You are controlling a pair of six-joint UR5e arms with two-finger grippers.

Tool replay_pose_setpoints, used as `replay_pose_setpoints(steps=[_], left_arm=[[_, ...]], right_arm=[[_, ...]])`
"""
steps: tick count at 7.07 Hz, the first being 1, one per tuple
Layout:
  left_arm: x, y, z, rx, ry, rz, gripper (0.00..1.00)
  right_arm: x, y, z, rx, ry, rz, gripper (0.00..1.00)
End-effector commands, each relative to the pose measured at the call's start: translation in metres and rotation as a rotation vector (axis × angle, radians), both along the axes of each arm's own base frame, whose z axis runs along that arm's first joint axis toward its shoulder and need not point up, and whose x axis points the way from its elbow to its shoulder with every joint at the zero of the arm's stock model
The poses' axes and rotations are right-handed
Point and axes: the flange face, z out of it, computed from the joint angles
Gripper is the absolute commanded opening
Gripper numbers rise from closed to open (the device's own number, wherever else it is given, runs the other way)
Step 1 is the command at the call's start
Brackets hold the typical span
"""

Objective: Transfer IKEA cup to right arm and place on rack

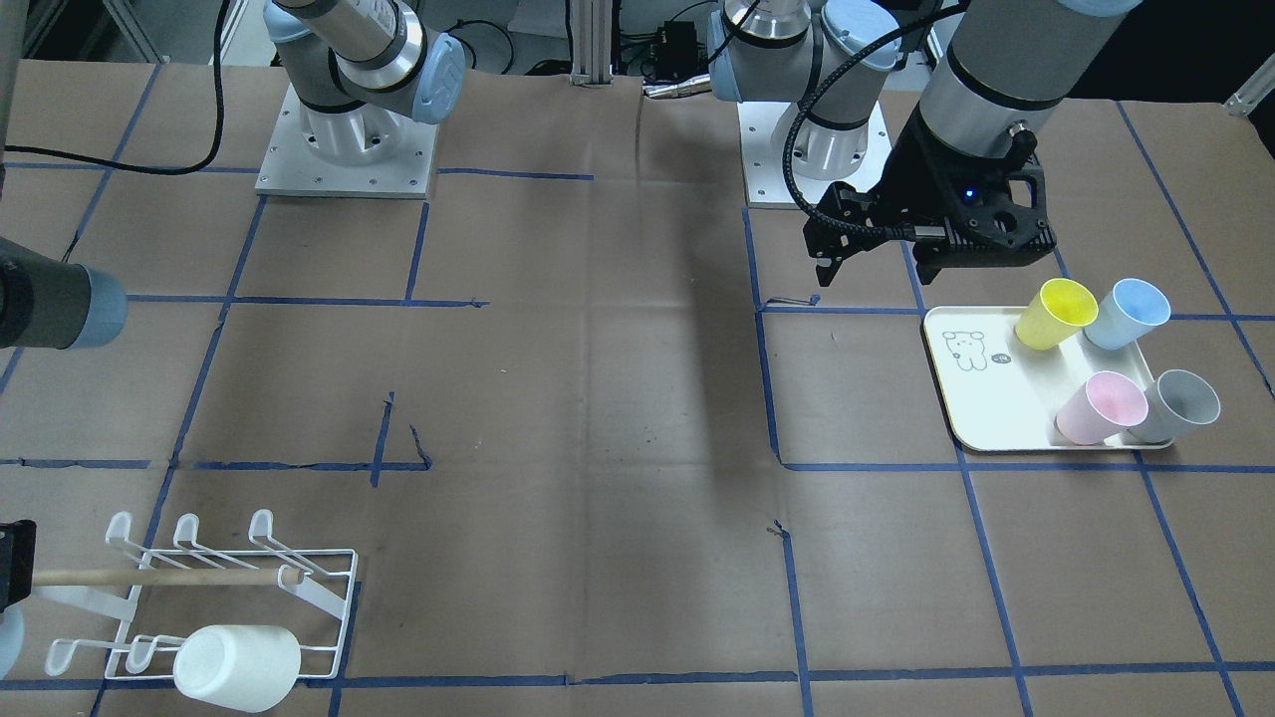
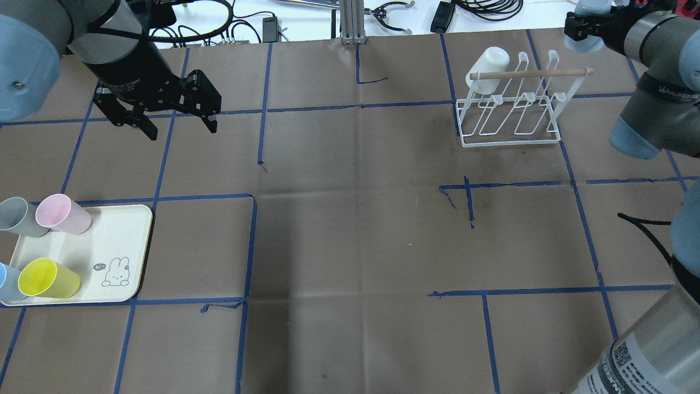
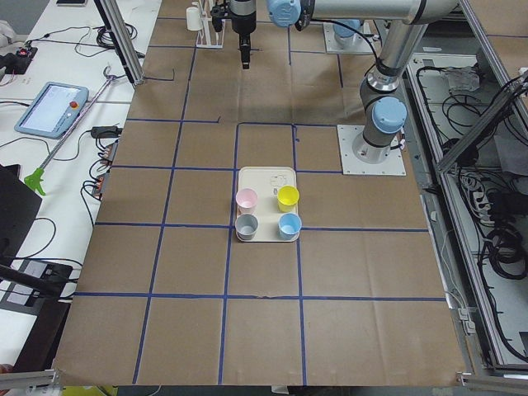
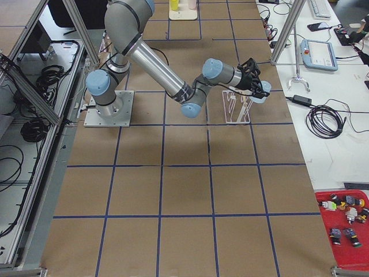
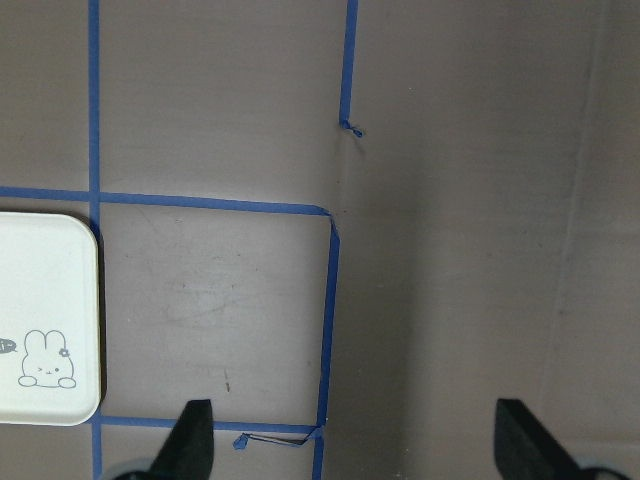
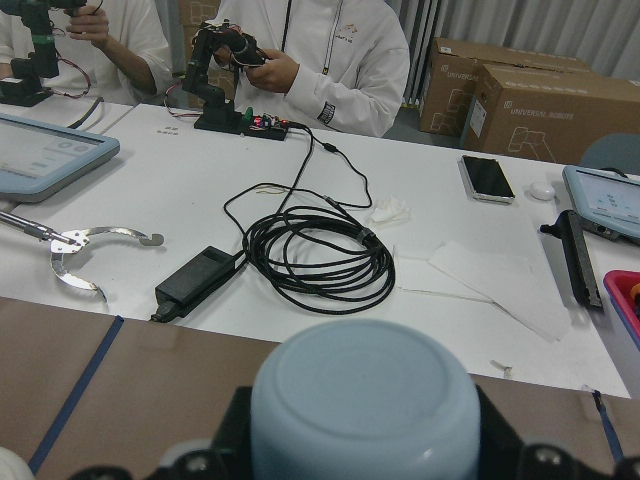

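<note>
My right gripper has the pale blue cup, held just past the dowel's end. It will let go of it on the rack's far-row end peg (image 1: 61, 656), farthest from the white cup.
My right gripper (image 2: 593, 26) is shut on a pale blue cup (image 2: 581, 42), held in the air just past the dowel's end, on the side of the white wire rack (image 2: 511, 117) away from the table's middle. The right wrist view shows the cup's base (image 6: 365, 400) between the fingers. A white cup (image 2: 489, 65) hangs on a prong at the rack's other end, also in the front view (image 1: 237, 665). My left gripper (image 2: 164, 123) is open and empty, above the table beyond the cream tray (image 2: 128, 235).
The tray holds a yellow cup (image 2: 46, 278), a pink cup (image 2: 63, 213), a grey cup (image 2: 19, 217) and a blue cup (image 2: 6, 280). A wooden dowel (image 2: 530, 73) lies across the rack's top. Cables and a white bench lie beyond the table's far edge.
</note>
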Motion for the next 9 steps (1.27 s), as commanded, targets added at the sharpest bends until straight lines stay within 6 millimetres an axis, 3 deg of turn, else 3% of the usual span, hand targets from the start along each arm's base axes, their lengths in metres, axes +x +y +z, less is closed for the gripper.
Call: replay_pose_setpoints(steps=[1, 5, 9], left_arm=[[-0.001, -0.001, 0.001, -0.028, -0.001, -0.004, 0.99], [-0.009, 0.001, 0.001, -0.031, -0.011, -0.027, 0.99], [-0.006, -0.002, 0.001, -0.064, -0.039, -0.03, 0.99]], right_arm=[[-0.002, -0.009, -0.006, -0.003, -0.001, 0.004, 0.2], [0.029, -0.015, -0.018, 0.014, -0.062, 0.022, 0.19], [0.034, -0.007, -0.042, 0.031, -0.082, 0.017, 0.19]])
